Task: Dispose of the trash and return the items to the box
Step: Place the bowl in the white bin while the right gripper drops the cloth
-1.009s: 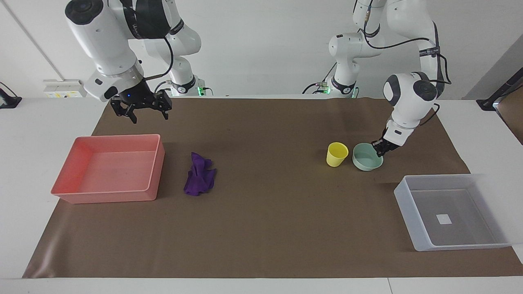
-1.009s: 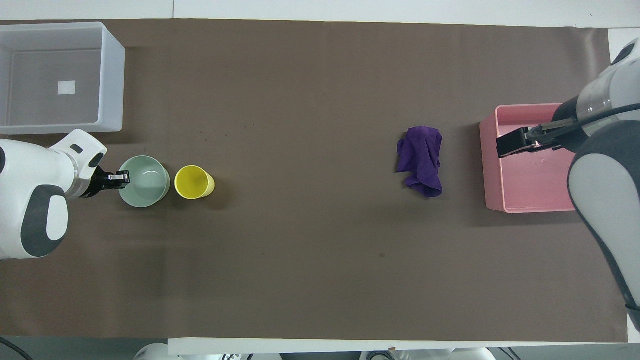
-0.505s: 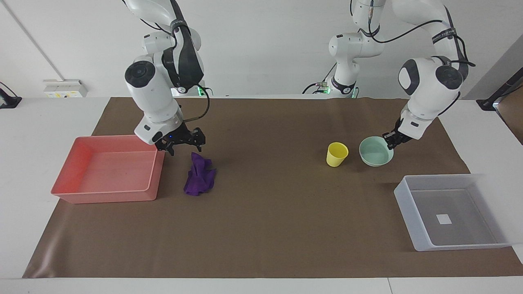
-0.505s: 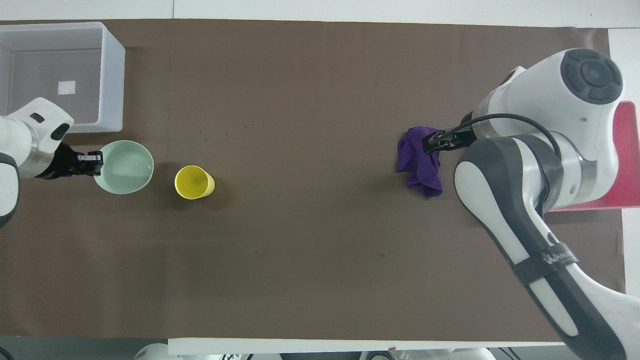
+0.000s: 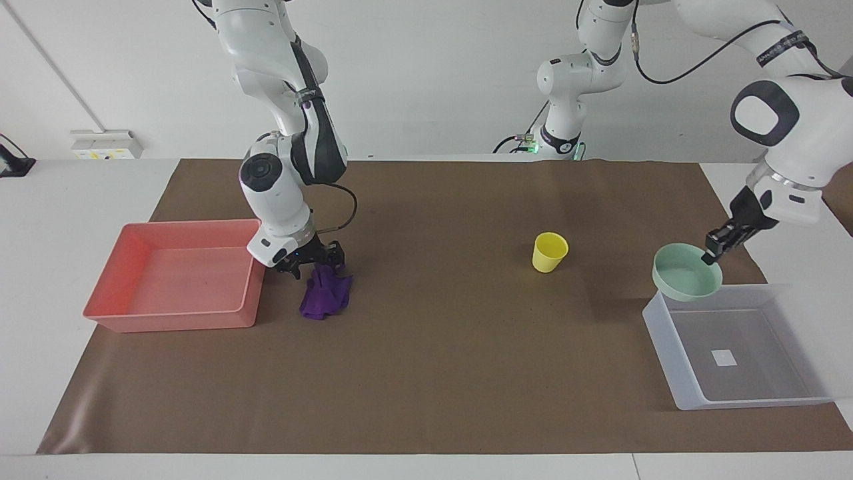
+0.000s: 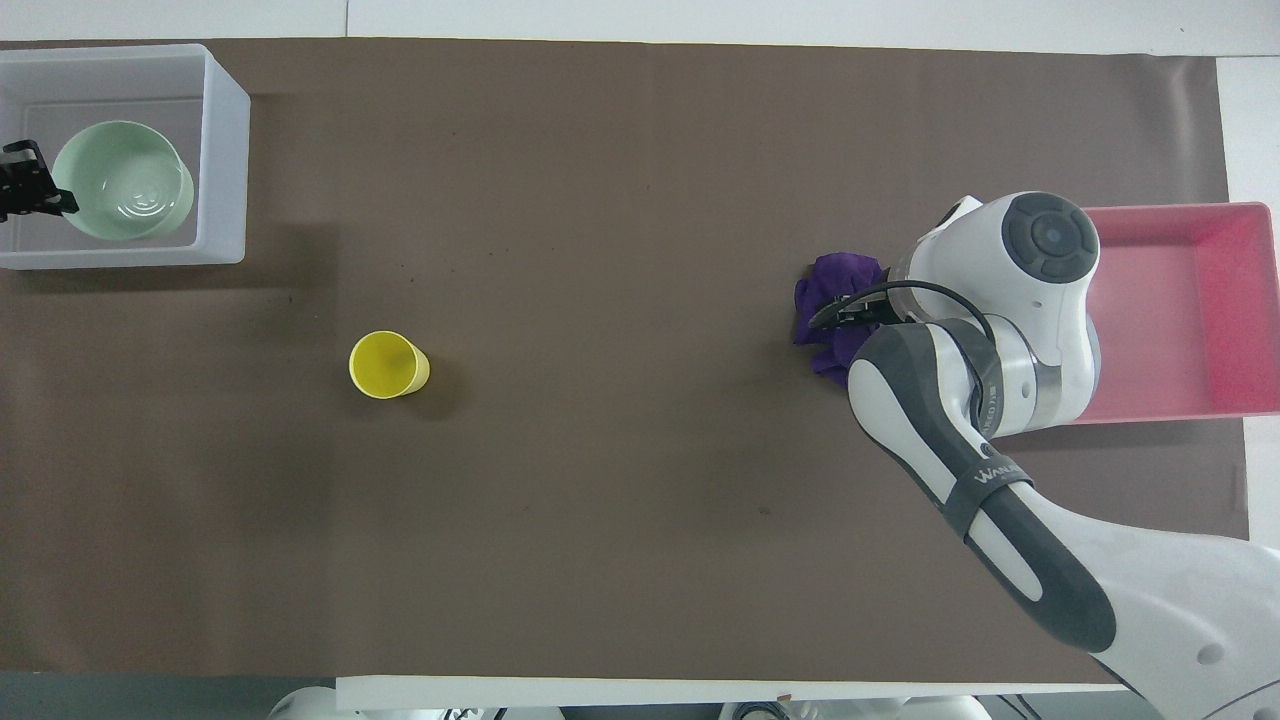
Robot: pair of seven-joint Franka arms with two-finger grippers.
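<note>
My left gripper has the mint-green bowl. It will let go of the bowl in the translucent box [image 6: 151,156], beside the end that faces the pink tray.
My left gripper [image 5: 715,247] is shut on the rim of the mint-green bowl [image 5: 686,280] and holds it tilted in the air over the translucent box [image 5: 661,341]. In the overhead view the bowl [image 6: 122,193] covers part of the box [image 6: 226,170], with the left gripper [image 6: 25,190] at its edge. The yellow cup [image 5: 550,252] stands upright on the mat, also in the overhead view [image 6: 385,365]. My right gripper [image 5: 312,264] is open and low, its fingers around the top of the purple wad [image 5: 325,295]. In the overhead view my right wrist hides part of the wad [image 6: 822,298].
The pink tray [image 5: 173,315] sits at the right arm's end of the table, close beside the wad, and shows in the overhead view [image 6: 1170,210]. A brown mat [image 5: 440,347] covers the table.
My left gripper has lifted the bowl off the mat beside the cup and carried it over the box. My right gripper has come down from above the tray onto the wad.
</note>
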